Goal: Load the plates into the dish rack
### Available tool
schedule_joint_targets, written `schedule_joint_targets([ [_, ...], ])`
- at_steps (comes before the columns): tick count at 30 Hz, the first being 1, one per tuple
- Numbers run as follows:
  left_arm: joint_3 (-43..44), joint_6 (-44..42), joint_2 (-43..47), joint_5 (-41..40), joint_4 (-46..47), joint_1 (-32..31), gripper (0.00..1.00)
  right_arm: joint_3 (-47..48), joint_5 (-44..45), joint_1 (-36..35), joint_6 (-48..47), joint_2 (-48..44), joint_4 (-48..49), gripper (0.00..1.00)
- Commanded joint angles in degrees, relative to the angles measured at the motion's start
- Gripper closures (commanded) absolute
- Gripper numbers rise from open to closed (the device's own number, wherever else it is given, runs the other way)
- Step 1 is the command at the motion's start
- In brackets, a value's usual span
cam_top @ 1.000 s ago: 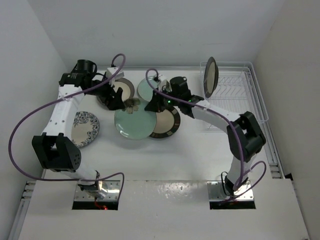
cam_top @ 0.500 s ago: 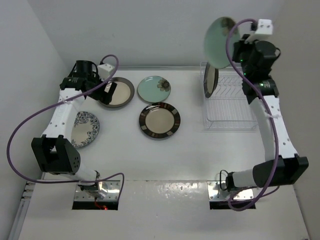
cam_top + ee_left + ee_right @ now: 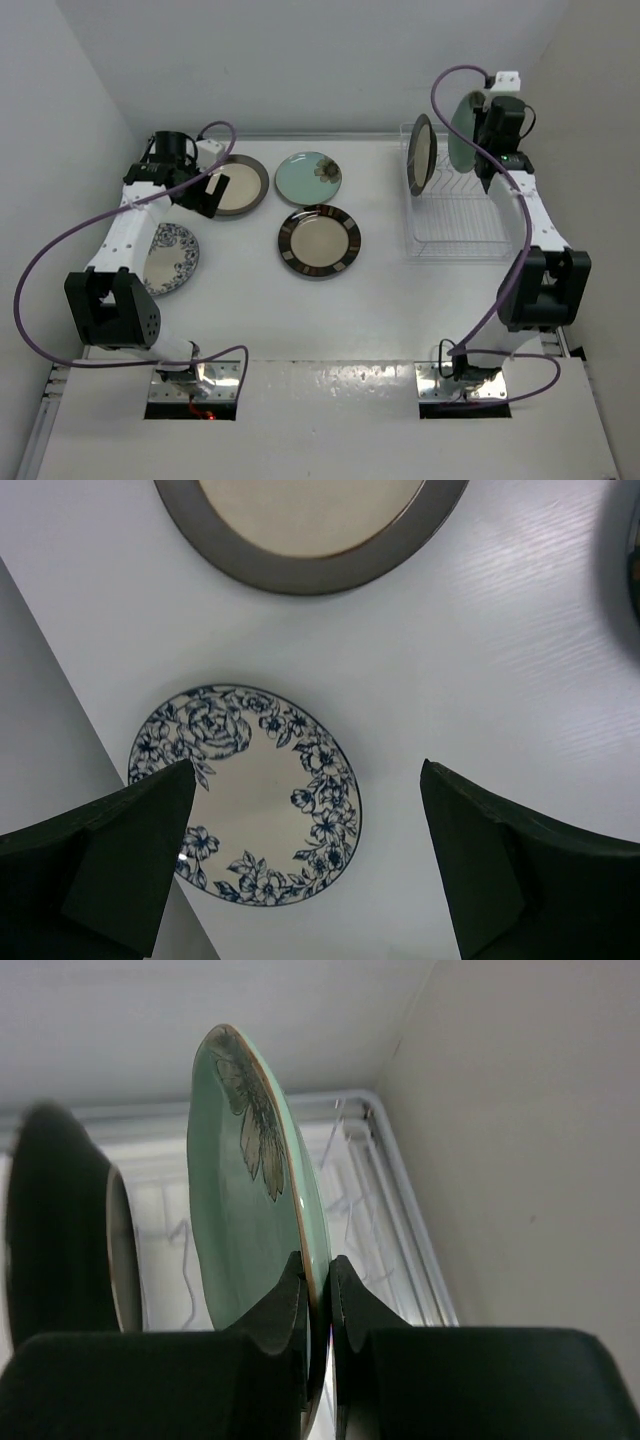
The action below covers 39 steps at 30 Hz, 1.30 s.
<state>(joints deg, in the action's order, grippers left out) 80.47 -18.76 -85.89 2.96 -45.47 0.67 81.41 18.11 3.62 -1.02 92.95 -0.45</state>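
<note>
My right gripper is to set down the mint-green flowered plate, now held over the dish rack. It will let go of it upright in the dish rack [image 3: 439,169] [image 3: 168,1285], next to the standing cream plate.
My right gripper [image 3: 487,135] [image 3: 318,1280] is shut on the rim of a mint-green flowered plate [image 3: 464,130] [image 3: 235,1210], held on edge over the white wire dish rack [image 3: 470,235] [image 3: 395,1200]. A cream plate with a dark rim [image 3: 421,155] [image 3: 118,1250] stands upright in the rack's left end. My left gripper [image 3: 205,190] [image 3: 308,780] hangs open above the table. It is over the blue-white patterned plate [image 3: 170,257] [image 3: 250,800] and just off a grey-rimmed cream plate [image 3: 238,185] [image 3: 310,540].
Flat on the table lie a second mint-green plate [image 3: 308,177] and a cream plate with a brown patterned rim [image 3: 320,241]. White walls close in on the left, back and right, and the rack stands against the right wall.
My right arm lifted the mint-green plate higher, swung it high to the right and brought it over the rack. My left gripper drew back from the grey-rimmed plate.
</note>
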Motion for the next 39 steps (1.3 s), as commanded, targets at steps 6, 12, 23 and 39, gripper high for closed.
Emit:
schedule_joint_targets([
  [6, -4.4, -0.1, 1.2, -5.4, 1.9, 1.5, 0.00, -0.5, -1.3, -0.6, 0.6, 2.0, 12.8, 1.00],
  [12, -5.1, -0.1, 0.2, -5.4, 1.9, 2.1, 0.00, 0.2, -0.6, -1.4, 2.5, 3.2, 12.7, 1.00],
  [23, -6.3, 0.4, -2.0, -6.7, 2.4, 3.7, 0.00, 1.6, 1.1, -2.3, 2.0, 1.8, 12.8, 1.00],
  [39, -6.3, 0.4, -2.6, -6.1, 2.4, 4.8, 0.00, 3.0, 6.8, -3.2, -3.4, 1.6, 14.6, 1.00],
])
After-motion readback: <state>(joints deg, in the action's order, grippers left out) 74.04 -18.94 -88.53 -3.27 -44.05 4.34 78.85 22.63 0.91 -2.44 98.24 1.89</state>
